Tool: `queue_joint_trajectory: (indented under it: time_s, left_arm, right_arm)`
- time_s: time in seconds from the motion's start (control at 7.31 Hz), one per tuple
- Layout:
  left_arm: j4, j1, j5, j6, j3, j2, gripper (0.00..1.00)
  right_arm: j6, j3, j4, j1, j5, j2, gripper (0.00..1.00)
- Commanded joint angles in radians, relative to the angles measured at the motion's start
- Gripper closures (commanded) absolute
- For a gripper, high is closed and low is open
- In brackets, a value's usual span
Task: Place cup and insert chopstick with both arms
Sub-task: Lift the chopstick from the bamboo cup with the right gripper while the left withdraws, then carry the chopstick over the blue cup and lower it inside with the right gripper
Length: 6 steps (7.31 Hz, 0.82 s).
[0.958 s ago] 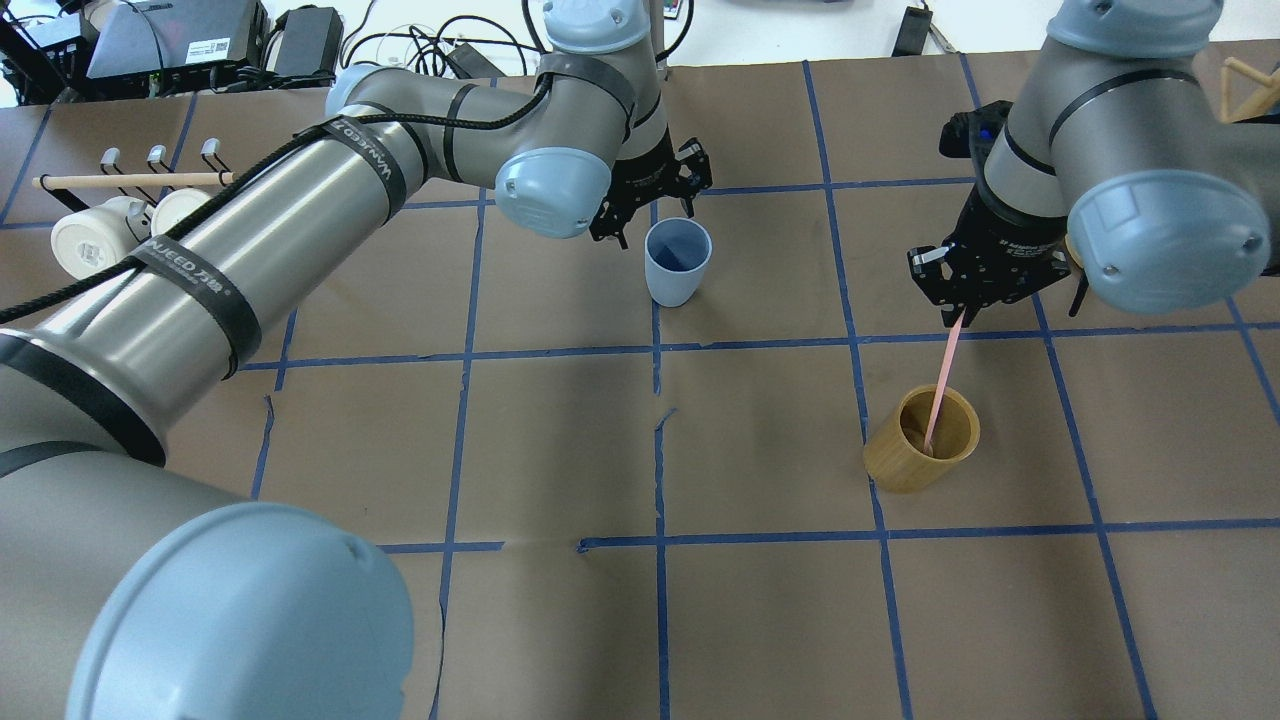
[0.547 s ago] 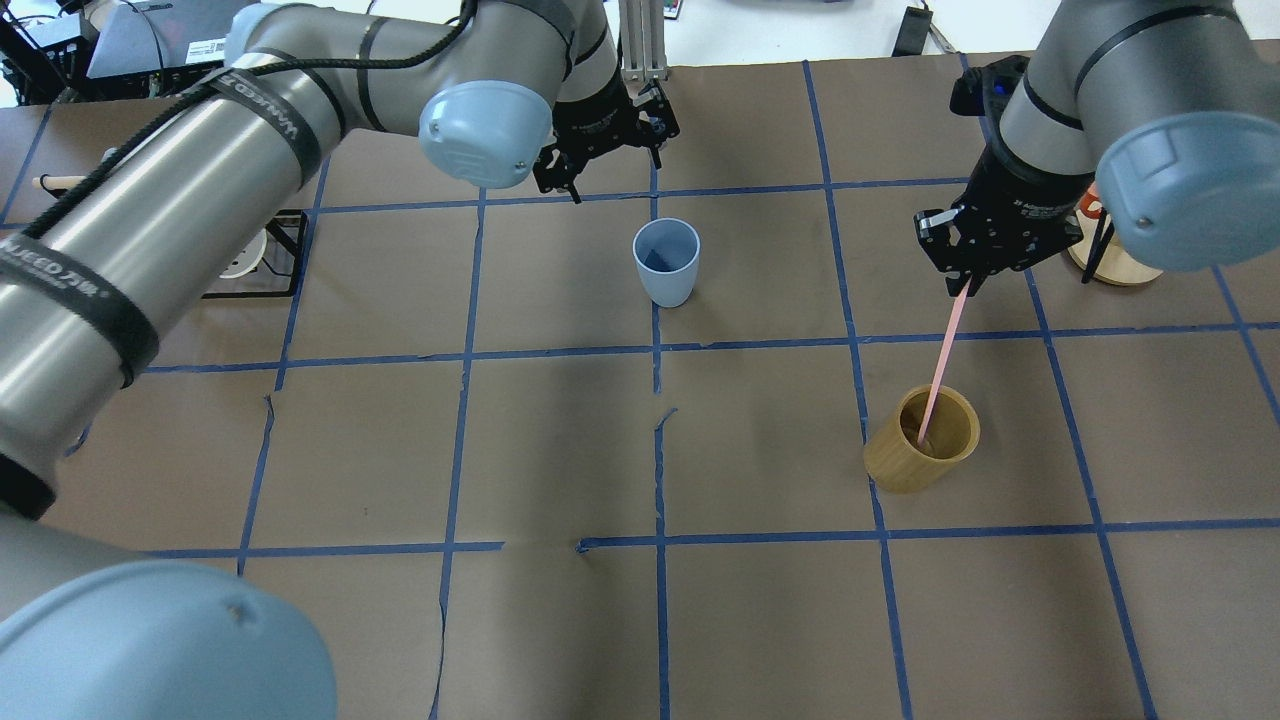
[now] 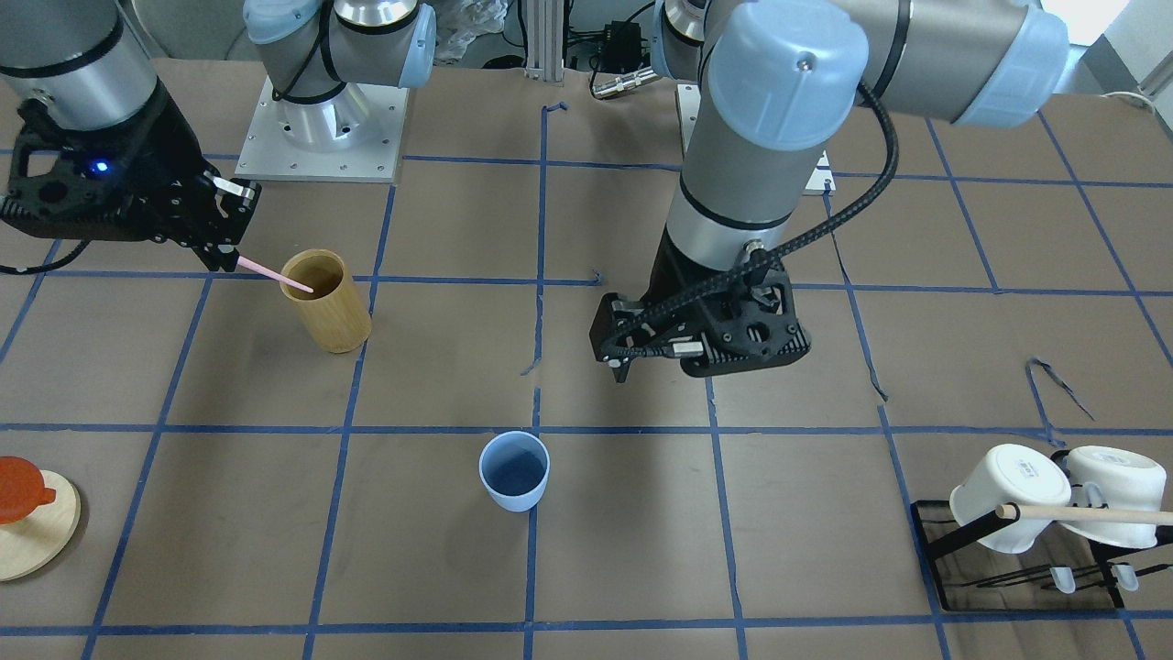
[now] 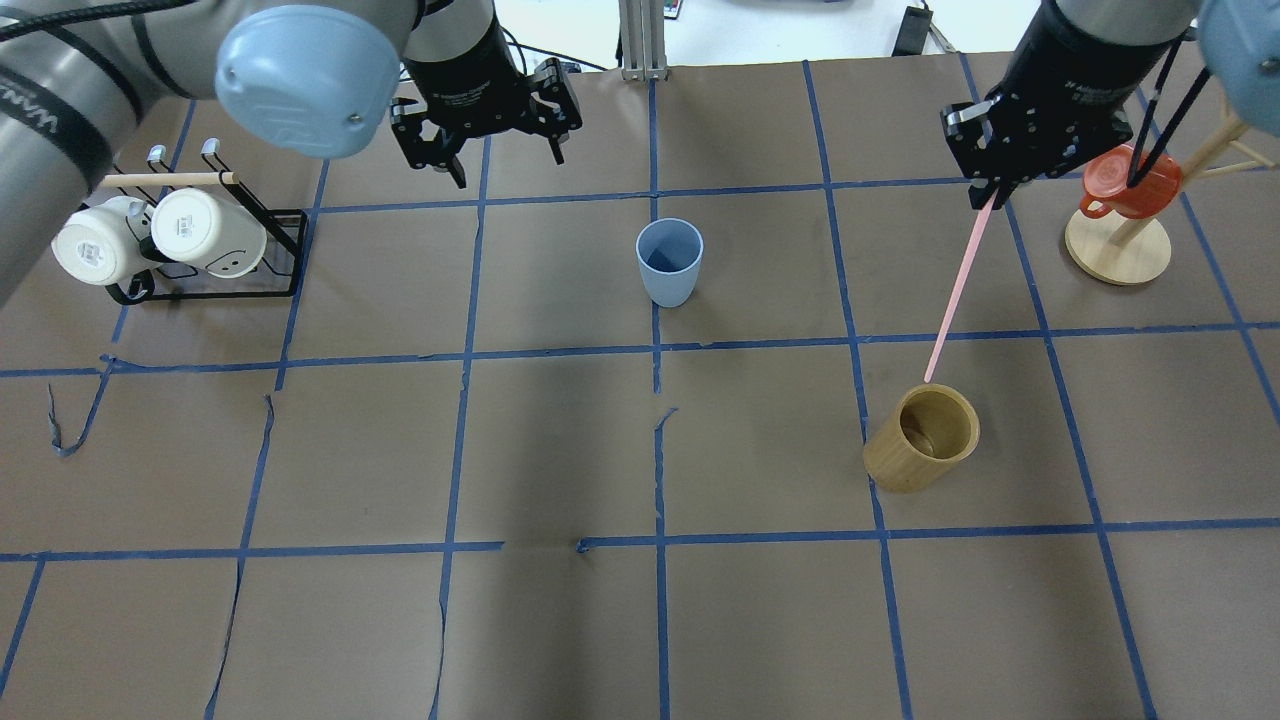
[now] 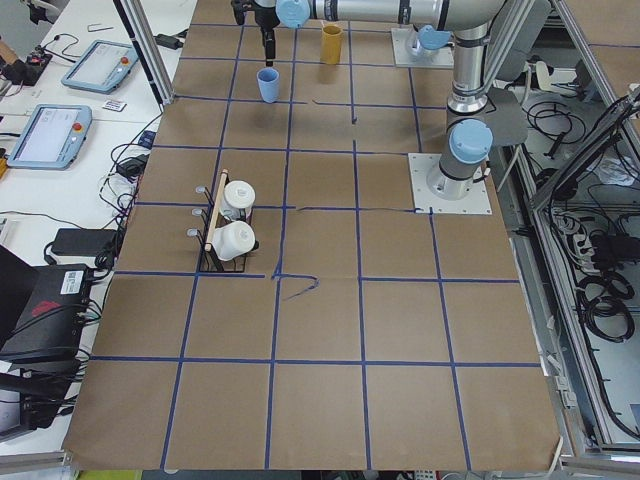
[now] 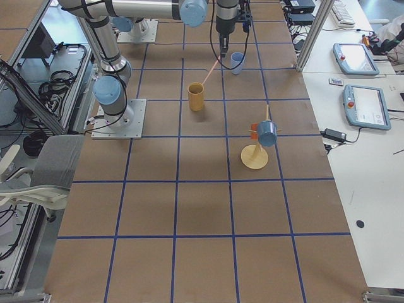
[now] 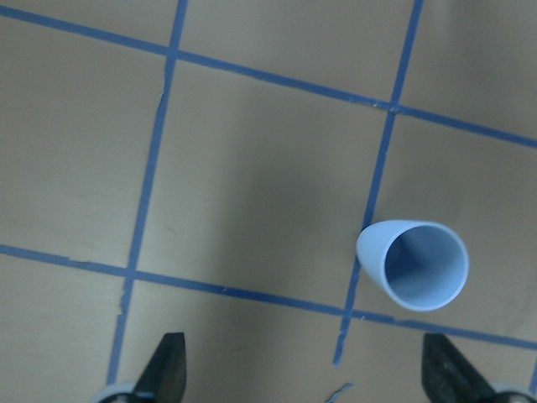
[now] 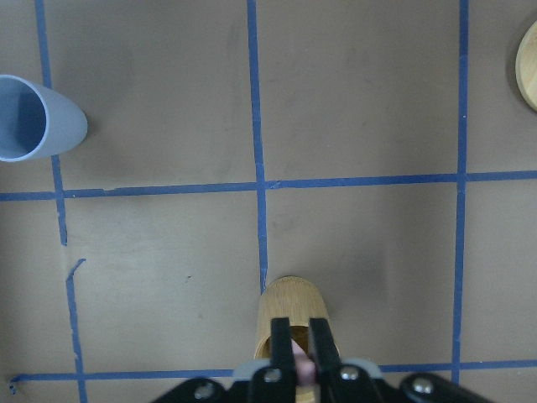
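Observation:
Next, I let go of the pink chopstick with my right gripper inside the pale blue cup (image 3: 511,484) (image 8: 23,119), so it is left leaning on the cup's rim.
The pale blue cup (image 4: 669,262) stands upright and empty near the table's middle; it also shows in the front view (image 3: 514,470) and the left wrist view (image 7: 411,264). My left gripper (image 4: 500,160) is open and empty, raised behind and left of the cup. My right gripper (image 4: 985,195) is shut on the upper end of the pink chopstick (image 4: 955,290). The stick hangs slanted, its lower tip at the rim of the tan bamboo cylinder (image 4: 925,435). In the right wrist view the fingers (image 8: 281,344) pinch the chopstick (image 8: 304,365) over the cylinder (image 8: 289,306).
A black rack with two white mugs (image 4: 160,240) and a wooden rod stands at the far left. A red cup (image 4: 1125,185) hangs on a wooden stand (image 4: 1117,250) at the far right, well away from my right gripper. Blue tape lines grid the brown table.
My left gripper has drawn back from the cup, up and to the left. My right gripper has risen and moved back, lifting the chopstick's tip from inside the bamboo cylinder to its rim.

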Motion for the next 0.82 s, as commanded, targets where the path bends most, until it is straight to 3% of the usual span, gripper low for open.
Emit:
queue_joint_trajectory:
  time_s: [0.0, 0.41, 0.68]
  left_arm:
    - [-0.069, 0.012, 0.021, 0.053, -0.097, 0.101, 0.00]
    - [-0.101, 0.084, 0.021, 0.134, -0.176, 0.192, 0.00]
    - [-0.102, 0.091, 0.018, 0.136, -0.176, 0.194, 0.00]
  right_arm:
    - [0.018, -0.037, -0.120, 0.034, 0.120, 0.041, 1.00]
    - [0.256, -0.040, -0.351, 0.276, 0.078, 0.118, 1.00]
    - [0.311, -0.040, -0.461, 0.347, 0.047, 0.158, 1.00]
